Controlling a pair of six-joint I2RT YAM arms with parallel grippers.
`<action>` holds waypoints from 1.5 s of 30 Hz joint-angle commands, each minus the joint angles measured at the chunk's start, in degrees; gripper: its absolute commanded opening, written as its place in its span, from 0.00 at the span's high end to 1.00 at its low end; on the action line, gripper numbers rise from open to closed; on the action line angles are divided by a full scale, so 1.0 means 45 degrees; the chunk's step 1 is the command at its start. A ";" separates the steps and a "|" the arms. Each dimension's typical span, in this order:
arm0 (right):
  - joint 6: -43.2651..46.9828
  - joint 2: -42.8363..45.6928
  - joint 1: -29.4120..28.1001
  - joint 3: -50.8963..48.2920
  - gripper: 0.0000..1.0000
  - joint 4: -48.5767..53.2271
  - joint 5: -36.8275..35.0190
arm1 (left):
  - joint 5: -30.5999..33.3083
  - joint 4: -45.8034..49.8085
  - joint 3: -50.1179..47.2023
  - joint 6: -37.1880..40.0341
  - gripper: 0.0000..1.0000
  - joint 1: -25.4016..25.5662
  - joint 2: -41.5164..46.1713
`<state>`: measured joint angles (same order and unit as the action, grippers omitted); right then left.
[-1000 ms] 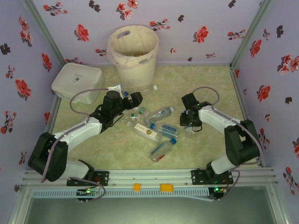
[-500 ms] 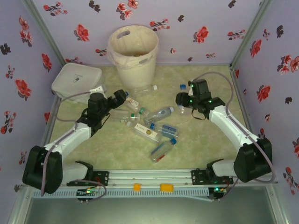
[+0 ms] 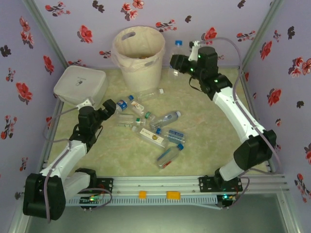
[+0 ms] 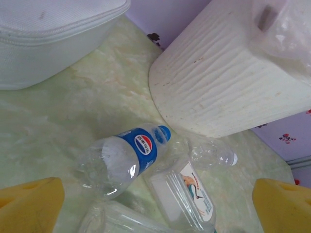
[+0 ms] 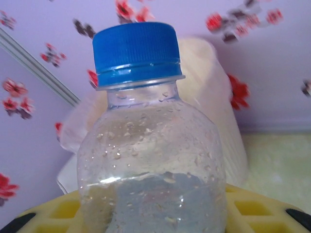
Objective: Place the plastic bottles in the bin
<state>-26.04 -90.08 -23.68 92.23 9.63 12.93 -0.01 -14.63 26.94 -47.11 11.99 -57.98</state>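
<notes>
My right gripper is going to let go of the clear plastic bottle inside the cream bin (image 3: 146, 55), just behind the bin's front rim. The bottle is now upright in the air beside the bin.
My right gripper (image 3: 178, 62) is shut on a clear plastic bottle (image 3: 177, 54) with a blue cap, holding it upright in the air just right of the bin (image 3: 138, 52). In the right wrist view that bottle (image 5: 150, 145) stands between my yellow pads (image 5: 262, 208), with the cream bin (image 5: 216, 102) behind it. My left gripper (image 3: 112, 106) hangs open low over the table, just left of a blue-labelled bottle (image 3: 125, 103). Its view shows this bottle (image 4: 124, 158), a square labelled one (image 4: 184, 196) and a clear one (image 4: 214, 153) lying near the bin's base (image 4: 228, 82).
Several more bottles lie in a loose heap mid-table (image 3: 163, 131). A flat white box (image 3: 80, 85) sits at the back left, close to my left arm. Flowered walls close in the table on three sides.
My right arm has lifted the blue-capped bottle off the table and carried it up and back toward the bin. The left gripper has drawn back leftward, still open.
</notes>
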 commanded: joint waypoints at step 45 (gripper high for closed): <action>0.2311 -0.9900 -0.0871 1.2101 0.00 -0.1306 -0.0271 | -0.0562 0.3183 0.2035 0.2293 0.00 -0.0088 -0.0476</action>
<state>-17.91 -138.34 -27.18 145.47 1.87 12.43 -4.54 -1.80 33.63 -39.81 11.97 -59.16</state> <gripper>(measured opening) 0.995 0.997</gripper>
